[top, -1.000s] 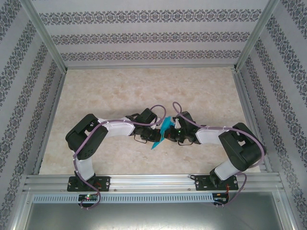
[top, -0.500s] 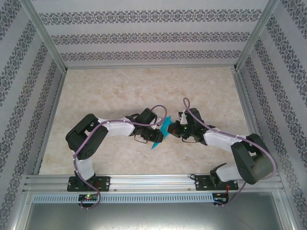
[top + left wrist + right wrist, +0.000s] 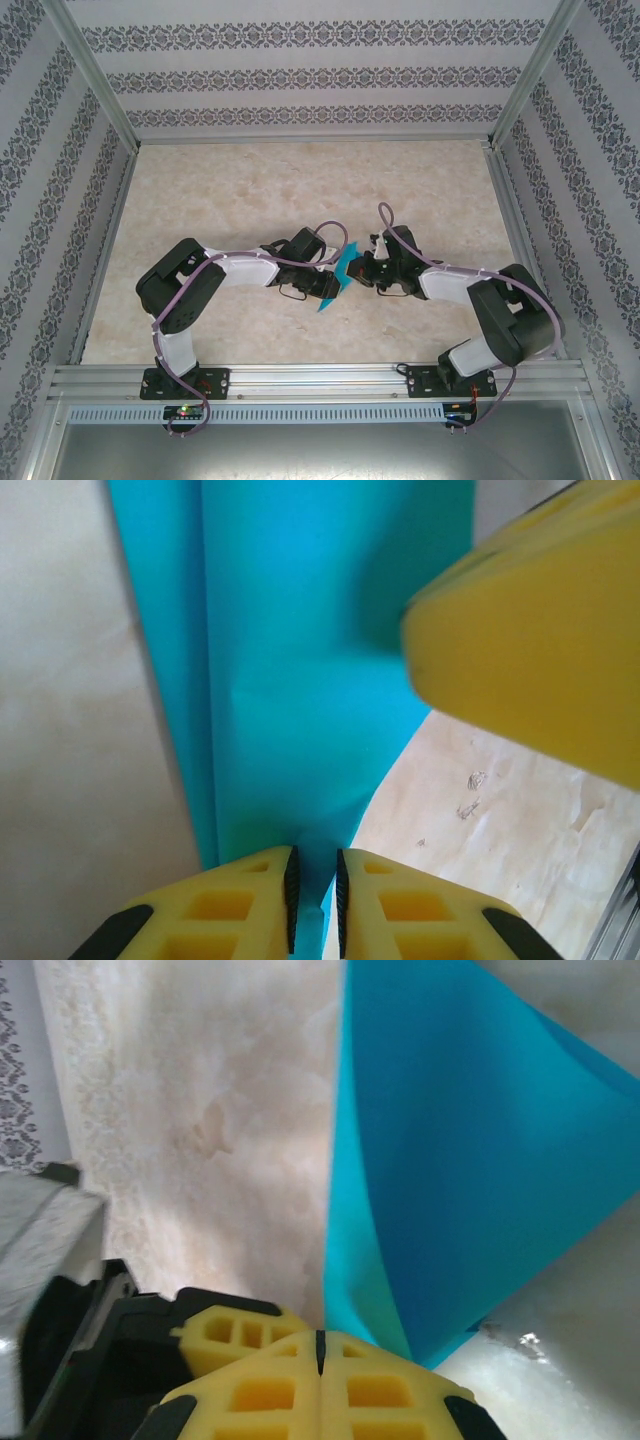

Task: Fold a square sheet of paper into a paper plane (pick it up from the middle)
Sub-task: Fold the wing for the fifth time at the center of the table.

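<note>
The paper's open flap bows up beside my right gripper, so my right gripper should keep the paper down while my left gripper presses along the fold toward the narrow end [image 3: 318, 832].
The cyan-blue sheet of paper [image 3: 343, 268] is folded lengthwise and lies on the table between the two arms, one corner pointing toward the near edge. My left gripper [image 3: 333, 284] is slightly open around its lower edge; in the left wrist view the paper [image 3: 300, 680] runs down between the black pads of that gripper [image 3: 315, 858]. My right gripper [image 3: 362, 272] is up against the paper from the right. In the right wrist view the right gripper [image 3: 320, 1340] has its jaws pressed together, and the paper [image 3: 470, 1160] rises beside its right fingertip, not between the pads.
The marbled beige table [image 3: 250, 190] stretches behind the arms to patterned walls. An aluminium rail [image 3: 320, 378] runs along the near edge. A yellow finger of the right gripper [image 3: 530, 630] looms close in the left wrist view.
The right arm's elbow swung out to the right and came partly back, its gripper rising a little and shifting sideways. The left gripper and the paper barely moved.
</note>
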{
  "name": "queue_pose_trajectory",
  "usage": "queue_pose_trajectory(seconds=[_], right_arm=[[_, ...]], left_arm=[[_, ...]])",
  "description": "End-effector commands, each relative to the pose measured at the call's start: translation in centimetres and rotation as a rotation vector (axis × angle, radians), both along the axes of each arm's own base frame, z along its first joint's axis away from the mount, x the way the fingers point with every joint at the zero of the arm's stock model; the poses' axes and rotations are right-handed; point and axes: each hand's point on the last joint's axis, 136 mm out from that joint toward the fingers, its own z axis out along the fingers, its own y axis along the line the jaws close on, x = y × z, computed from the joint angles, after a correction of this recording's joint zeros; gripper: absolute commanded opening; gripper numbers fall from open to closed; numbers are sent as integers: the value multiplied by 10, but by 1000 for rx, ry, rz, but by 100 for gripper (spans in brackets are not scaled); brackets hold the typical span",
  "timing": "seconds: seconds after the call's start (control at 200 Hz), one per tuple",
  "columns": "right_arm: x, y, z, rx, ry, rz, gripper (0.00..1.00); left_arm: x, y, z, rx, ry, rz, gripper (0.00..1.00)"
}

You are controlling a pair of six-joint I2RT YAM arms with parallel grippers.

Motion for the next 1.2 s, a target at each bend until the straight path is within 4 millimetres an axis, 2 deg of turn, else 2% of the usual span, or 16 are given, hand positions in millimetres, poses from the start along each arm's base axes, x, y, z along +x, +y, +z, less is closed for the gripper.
queue_pose_trajectory(seconds=[0.0, 0.26, 0.629, 0.809, 1.194], right_arm=[[6, 11, 2, 23, -18, 22, 2], [9, 10, -17, -40, -2, 36, 2], [2, 3, -39, -149, 41, 61, 2], [-1, 1, -44, -174, 54, 68, 2], [-4, 1, -48, -195, 67, 74, 2]], left_arm=[[-10, 8, -7, 22, 5, -26, 22], [-8, 8, 1, 10, -16, -33, 23], [-7, 11, 27, -5, -61, -27, 27], [-10, 26, 20, 54, -49, 14, 27], [-20, 25, 6, 52, -11, 8, 23]])
